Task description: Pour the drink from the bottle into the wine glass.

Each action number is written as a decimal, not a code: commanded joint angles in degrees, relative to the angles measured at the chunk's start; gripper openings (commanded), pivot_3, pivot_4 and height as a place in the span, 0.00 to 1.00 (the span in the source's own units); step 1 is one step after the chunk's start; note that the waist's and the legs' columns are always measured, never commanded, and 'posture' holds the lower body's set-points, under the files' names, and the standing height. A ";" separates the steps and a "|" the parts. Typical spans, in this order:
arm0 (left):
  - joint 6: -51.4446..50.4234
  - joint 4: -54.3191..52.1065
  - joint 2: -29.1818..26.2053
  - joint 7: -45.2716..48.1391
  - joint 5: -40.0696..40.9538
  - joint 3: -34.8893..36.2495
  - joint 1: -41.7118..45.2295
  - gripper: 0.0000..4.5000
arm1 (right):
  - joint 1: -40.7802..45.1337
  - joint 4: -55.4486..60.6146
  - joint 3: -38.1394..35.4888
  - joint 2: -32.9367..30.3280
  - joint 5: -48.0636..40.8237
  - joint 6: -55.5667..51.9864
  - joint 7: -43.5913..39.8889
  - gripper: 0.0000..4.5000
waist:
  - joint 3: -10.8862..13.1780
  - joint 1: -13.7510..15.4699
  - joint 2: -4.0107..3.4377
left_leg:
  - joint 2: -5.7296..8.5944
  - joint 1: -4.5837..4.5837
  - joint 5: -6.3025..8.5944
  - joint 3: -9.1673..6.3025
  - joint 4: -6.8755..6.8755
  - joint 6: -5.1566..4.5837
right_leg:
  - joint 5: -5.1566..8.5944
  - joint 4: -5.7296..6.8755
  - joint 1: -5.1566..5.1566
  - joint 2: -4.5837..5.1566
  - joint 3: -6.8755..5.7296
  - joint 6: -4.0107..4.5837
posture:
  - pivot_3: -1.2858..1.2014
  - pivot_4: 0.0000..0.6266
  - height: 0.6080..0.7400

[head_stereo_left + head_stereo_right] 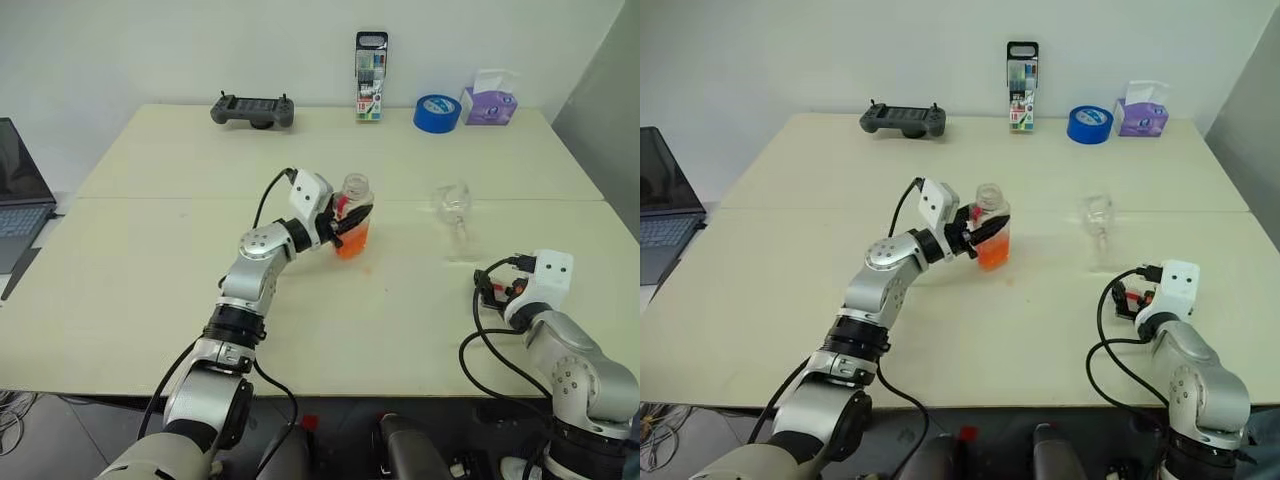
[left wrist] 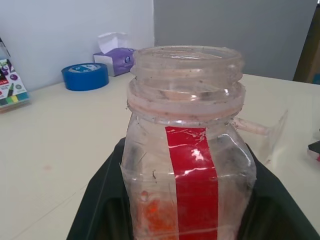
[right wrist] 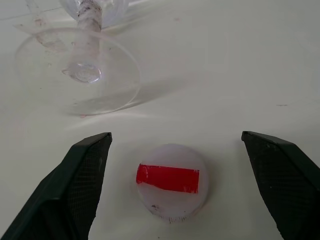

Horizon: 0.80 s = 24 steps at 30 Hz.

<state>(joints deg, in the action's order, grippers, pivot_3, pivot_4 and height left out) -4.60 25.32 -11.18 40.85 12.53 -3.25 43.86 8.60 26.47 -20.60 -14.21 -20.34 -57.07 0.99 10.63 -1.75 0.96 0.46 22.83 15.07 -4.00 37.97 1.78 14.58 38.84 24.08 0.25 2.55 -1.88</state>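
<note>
My left gripper releases the bottle next, just this side of the table seam (image 1: 246, 229), facing the black game controller.
My left gripper (image 1: 345, 222) is shut on the bottle (image 1: 353, 200) near the middle of the table, holding it upright. The bottle (image 2: 187, 150) is clear with a red label strip, and its mouth is uncapped. The orange-red drink (image 1: 352, 241) fills its lower part. The wine glass (image 1: 453, 205) lies on its side to the right of the bottle, clear and hard to make out. My right gripper (image 3: 175, 139) is open low over the table in front of the glass's foot (image 3: 80, 70). The white cap (image 3: 171, 182) with its red strip lies on the table between the fingers, touching neither.
Along the table's far edge stand a black game controller (image 1: 252, 110), a tall clear marker case (image 1: 371, 62), a blue tape roll (image 1: 437, 112) and a purple tissue box (image 1: 489, 100). A laptop (image 1: 15, 200) sits off the table's left side.
</note>
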 commanded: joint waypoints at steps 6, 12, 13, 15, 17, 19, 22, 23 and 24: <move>2.47 7.66 -5.39 -6.36 0.49 8.63 6.47 0.41 | 15.66 18.37 4.17 -10.71 -14.39 -13.62 -11.27 1.00 | 0.02 -0.85 -0.03 | -0.01 -0.05 0.00 -0.08 -0.03 0.00 | 0.00 0.03 0.04 -0.17 0.02 0.00 | 0.52 0.24 1.00; 3.04 13.19 -9.36 -14.77 -0.90 12.76 6.69 0.41 | 28.05 11.32 22.00 -6.84 -18.10 -12.81 -17.88 1.00 | 0.03 -0.95 -0.02 | -0.13 0.02 0.01 -0.52 -0.12 -0.02 | -0.15 0.06 0.03 -0.35 -0.36 0.32 | 0.52 0.24 1.00; 3.19 13.68 -9.67 -16.06 -0.84 13.49 6.53 0.41 | 29.39 7.64 24.13 -4.85 -15.88 -9.62 -17.27 1.00 | 0.04 -0.88 0.00 | -0.13 0.04 0.01 -0.53 -0.11 -0.02 | -0.15 0.06 0.04 -0.31 -0.37 0.32 | 0.52 0.24 1.00; 3.85 14.36 -10.42 -17.97 -1.03 14.56 5.97 0.40 | 31.59 0.74 27.54 -1.29 -11.63 -3.62 -15.97 1.00 | 0.04 -0.76 0.04 | -0.13 0.06 0.00 -0.49 -0.03 -0.01 | -0.16 0.09 0.05 -0.16 -0.40 0.33 | 0.52 0.24 1.00; 4.20 14.82 -10.86 -18.79 -0.65 15.56 5.61 0.40 | 32.74 -4.21 29.88 0.92 -8.18 0.64 -15.55 1.00 | 0.04 -0.56 0.04 | -0.01 0.03 -0.01 -0.46 0.01 0.00 | -0.17 0.10 0.04 0.06 -0.26 0.32 | 0.52 0.24 1.00; 4.67 14.89 -11.21 -19.14 -0.45 16.20 5.25 0.40 | 33.62 -8.65 31.80 2.63 -4.45 4.40 -14.58 1.00 | 0.03 -0.28 0.08 | 0.08 0.06 -0.01 -0.43 0.04 0.02 | -0.17 0.03 0.04 0.19 -0.22 0.30 | 0.52 0.24 1.00; 4.92 14.64 -11.82 -19.64 -0.48 17.08 4.52 0.40 | 35.07 -15.50 33.41 5.85 -0.17 10.13 -13.81 1.00 | 0.02 -0.01 0.09 | 0.13 0.10 -0.01 -0.38 0.01 0.04 | -0.17 -0.03 0.09 0.33 -0.19 0.30 | 0.52 0.24 1.00; 4.91 14.71 -11.95 -19.75 -0.51 17.29 4.35 0.40 | 35.32 -17.29 33.62 6.66 0.58 11.57 -14.14 1.00 | 0.02 0.05 0.09 | 0.13 0.11 -0.02 -0.41 -0.01 0.04 | -0.17 -0.04 0.10 0.35 -0.23 0.30 | 0.52 0.24 1.00; 4.95 14.83 -12.04 -19.99 -0.62 17.42 4.24 0.40 | 35.50 -18.73 33.70 7.26 1.23 12.68 -14.54 1.00 | 0.02 0.05 0.09 | 0.12 0.11 -0.01 -0.44 -0.01 0.04 | -0.17 -0.05 0.10 0.38 -0.26 0.30 | 0.52 0.24 1.00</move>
<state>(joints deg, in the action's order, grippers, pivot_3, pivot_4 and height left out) -1.04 41.37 -22.22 21.51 11.72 13.39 47.66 42.46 8.38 12.92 -7.58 -20.56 -47.76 -13.16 10.65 -1.70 1.05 0.57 22.94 15.06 -4.45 37.95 1.82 14.40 38.80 24.19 0.70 2.29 -1.58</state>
